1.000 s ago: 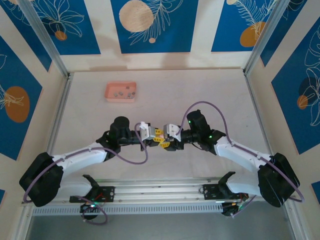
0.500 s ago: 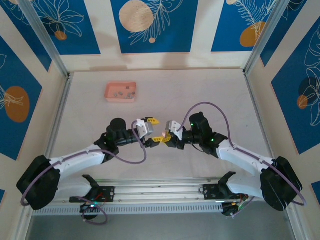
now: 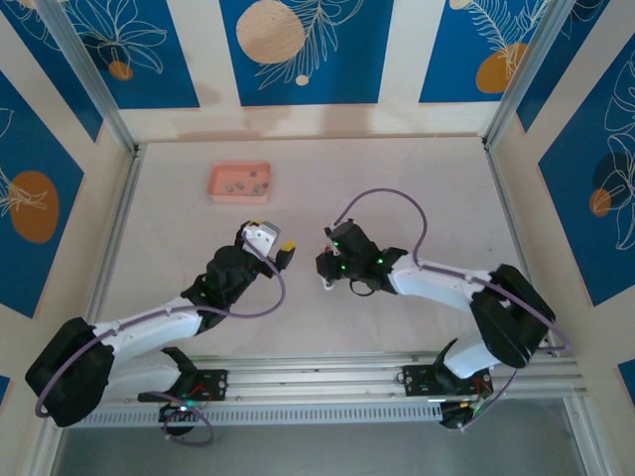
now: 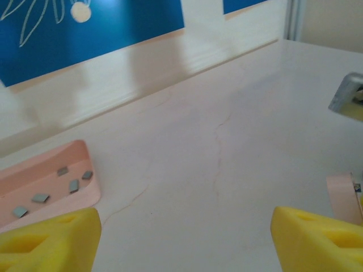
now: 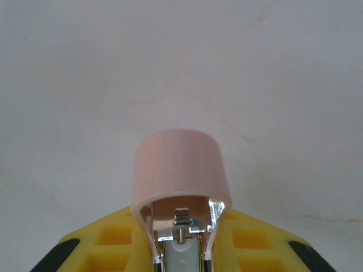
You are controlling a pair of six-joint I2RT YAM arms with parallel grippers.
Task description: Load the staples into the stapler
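I should use my right gripper to put the stapler down and let it go on the white tabletop in the gap (image 3: 314, 261) beside my left gripper.
The stapler (image 5: 180, 170) is pink with a metal channel inside, and my right gripper (image 5: 180, 256) is shut on it between its yellow fingers (image 5: 113, 241). From above, the right gripper (image 3: 328, 268) is at the table's middle, pointing left. My left gripper (image 3: 281, 247) is a short way to its left, apart from it. It is open, and bare table lies between its yellow fingertips (image 4: 51, 241). The staples (image 4: 72, 185), several tiny grey pieces, lie in the pink tray (image 4: 34, 170). The tray (image 3: 239, 183) sits at the back left. The stapler's pink end (image 4: 342, 194) shows at the left wrist view's right edge.
A low ledge and blue patterned wall panels (image 3: 298, 50) close the back of the table. Metal rails (image 3: 114, 238) run along both sides. The marbled white tabletop (image 3: 417, 188) lies between the grippers and the back wall.
The left gripper has opened, let go and drawn back to the left and towards the tray. The right gripper has closed on the stapler, turned at the wrist and dropped lower with it.
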